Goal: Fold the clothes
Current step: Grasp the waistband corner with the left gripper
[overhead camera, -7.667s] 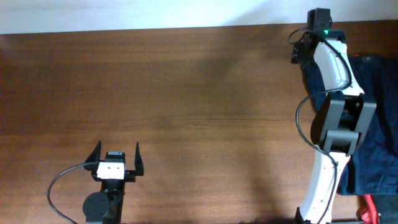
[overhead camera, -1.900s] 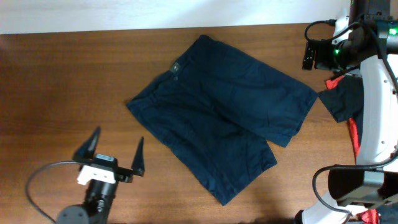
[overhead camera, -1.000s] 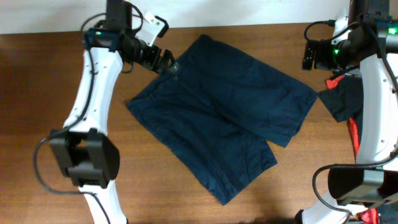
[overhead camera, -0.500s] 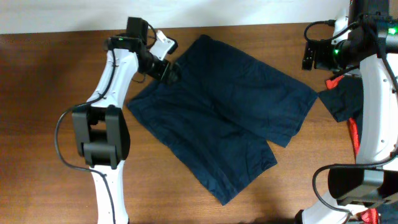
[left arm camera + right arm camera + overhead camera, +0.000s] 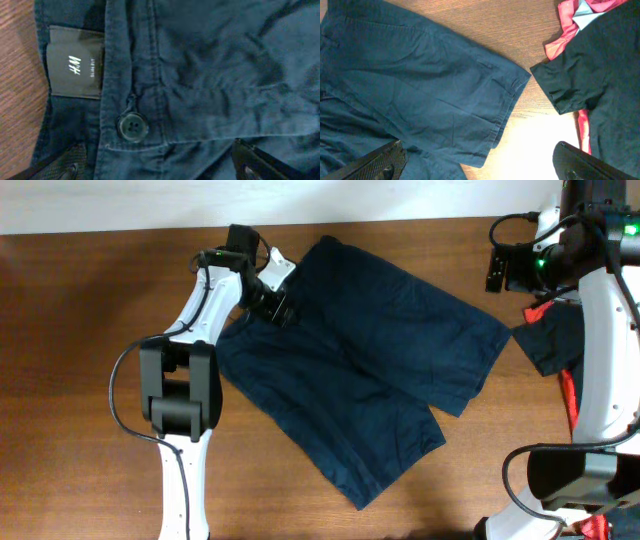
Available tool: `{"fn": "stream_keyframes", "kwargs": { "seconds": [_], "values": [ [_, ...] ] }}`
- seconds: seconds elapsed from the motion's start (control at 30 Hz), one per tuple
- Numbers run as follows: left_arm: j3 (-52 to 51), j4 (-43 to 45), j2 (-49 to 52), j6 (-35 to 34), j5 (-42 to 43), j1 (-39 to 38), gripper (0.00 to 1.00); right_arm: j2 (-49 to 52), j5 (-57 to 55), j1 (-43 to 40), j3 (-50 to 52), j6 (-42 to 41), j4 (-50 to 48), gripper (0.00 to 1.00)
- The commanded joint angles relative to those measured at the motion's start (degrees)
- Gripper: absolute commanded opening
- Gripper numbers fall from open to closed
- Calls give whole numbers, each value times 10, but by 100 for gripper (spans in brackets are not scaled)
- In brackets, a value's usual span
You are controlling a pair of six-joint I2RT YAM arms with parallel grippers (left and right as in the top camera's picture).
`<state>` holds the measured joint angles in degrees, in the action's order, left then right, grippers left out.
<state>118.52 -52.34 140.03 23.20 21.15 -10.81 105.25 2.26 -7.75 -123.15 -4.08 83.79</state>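
The shorts lie at a slant toward the black T-shirt, so next my left gripper grabs the shorts' waistband (image 5: pixel 111 140) next to its button and swings the shorts straight before folding.
The dark navy shorts (image 5: pixel 360 370) lie spread flat across the middle of the table, waistband to the back left and two legs to the right and front. My left gripper (image 5: pixel 275 300) is down at the waistband. In the left wrist view its jaws stand wide open (image 5: pixel 155 170) over the cloth, just below the waistband button (image 5: pixel 132 126) and the label (image 5: pixel 76 69). My right gripper (image 5: pixel 497 270) hangs high at the back right, open and empty (image 5: pixel 480 167), above the hem of one leg (image 5: pixel 505 100).
A black T-shirt (image 5: pixel 550 345) lies at the right edge, close to the shorts' leg hem, also in the right wrist view (image 5: pixel 600 65). A red garment (image 5: pixel 570 395) lies beside and partly under it (image 5: pixel 570 25). Bare wood shows to the left and front left.
My left arm has reached out from the front left to the back of the table and its gripper now sits on the waistband. The shorts have moved from the right edge to the middle of the table, and the right arm has risen.
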Motion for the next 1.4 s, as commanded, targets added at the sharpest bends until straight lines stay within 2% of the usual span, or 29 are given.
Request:
{"fn": "stream_keyframes", "kwargs": {
  "seconds": [0.0,0.07,0.1,0.13,0.17,0.2,0.3,0.4,0.57,0.63,0.97,1.0,1.03,1.07,1.1,1.3,1.37],
  "values": [
    [10,12,9,9,-6,0,93,-1,-3,-2,-1,0,0,98],
    [10,13,9,9,-6,0,92,-1,-3,-2,-1,0,0,98],
    [10,12,9,9,-6,0,83,-1,-3,-2,-1,0,0,99],
    [10,11,9,9,-6,0,65,-1,-3,-2,-1,0,0,98],
    [10,9,9,9,-6,0,54,-1,-3,-2,-1,0,0,98],
    [10,5,9,9,-5,0,48,-1,-3,-2,-1,0,0,99],
    [10,-3,9,9,-6,0,47,-1,-3,-2,-1,0,0,99],
    [10,-4,9,9,-6,0,40,-1,-3,-2,-1,0,0,98],
    [10,-4,9,9,-6,0,6,-1,-3,-2,-1,0,0,98],
    [10,-4,9,9,-6,0,1,-1,-3,-2,-1,0,0,98],
    [12,-9,9,9,-15,0,1,-1,-3,-2,-1,0,0,99],
    [12,-10,9,9,-15,0,11,-1,-3,-2,-1,0,0,98],
    [12,-12,9,9,-15,0,31,-1,-3,-2,-1,0,0,99],
    [12,-13,9,9,-15,0,42,-1,-3,-2,-1,0,0,98],
    [12,-13,9,9,-15,0,48,-1,-3,-2,-1,0,0,98],
    [12,-13,17,9,-15,0,47,-1,-3,-2,-1,0,0,98],
    [12,-16,23,9,-15,0,42,-1,-3,-2,-1,0,0,99]
  ]
}}
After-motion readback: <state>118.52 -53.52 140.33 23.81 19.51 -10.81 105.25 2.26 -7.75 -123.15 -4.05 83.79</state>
